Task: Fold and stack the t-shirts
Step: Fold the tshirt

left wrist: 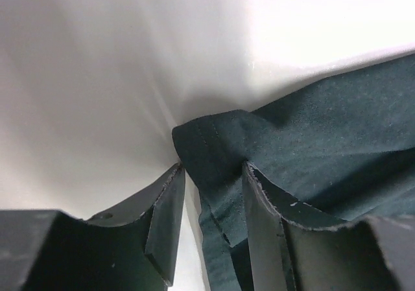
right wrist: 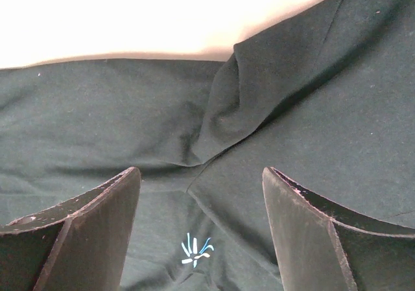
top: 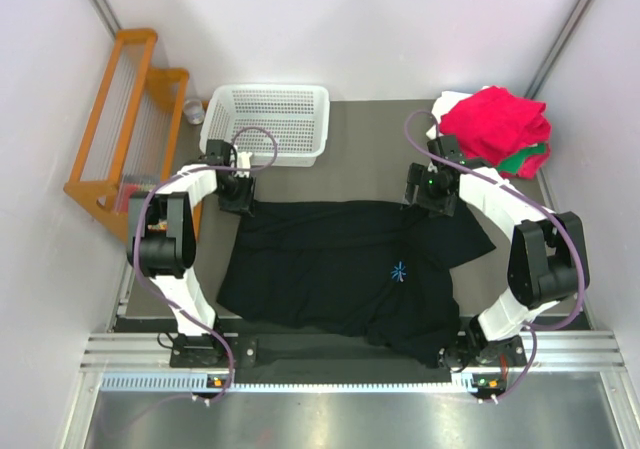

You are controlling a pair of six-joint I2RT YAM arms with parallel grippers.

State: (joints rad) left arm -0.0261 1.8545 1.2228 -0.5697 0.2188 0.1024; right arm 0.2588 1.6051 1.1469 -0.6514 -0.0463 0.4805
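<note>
The robot's right gripper will next close on the outer sleeve corner (top: 490, 245) of the large black t-shirt, at the sleeve nearest the stacked red t-shirt.
The large black t-shirt (top: 340, 259) lies spread on the table, its light-blue starburst (top: 400, 271) facing up. My left gripper (top: 237, 201) is at the shirt's far left corner. In the left wrist view that hemmed corner (left wrist: 214, 135) sits between the partly open jaws of the left gripper (left wrist: 213, 168), with a gap still beside the left finger (left wrist: 165, 220). My right gripper (top: 437, 197) hovers open over the shirt's far right part; the right wrist view shows the right gripper (right wrist: 201, 171) wide above a fold (right wrist: 259, 96) and the starburst (right wrist: 196, 251). Folded red (top: 495, 121), green (top: 525, 159) and white (top: 450, 101) t-shirts are stacked at the far right.
A white perforated basket (top: 268, 119) stands at the back, just beyond the left gripper. An orange wooden rack (top: 120, 119) leans off the table's left side, with a small bottle (top: 194, 111) beside it. Walls close in on both sides.
</note>
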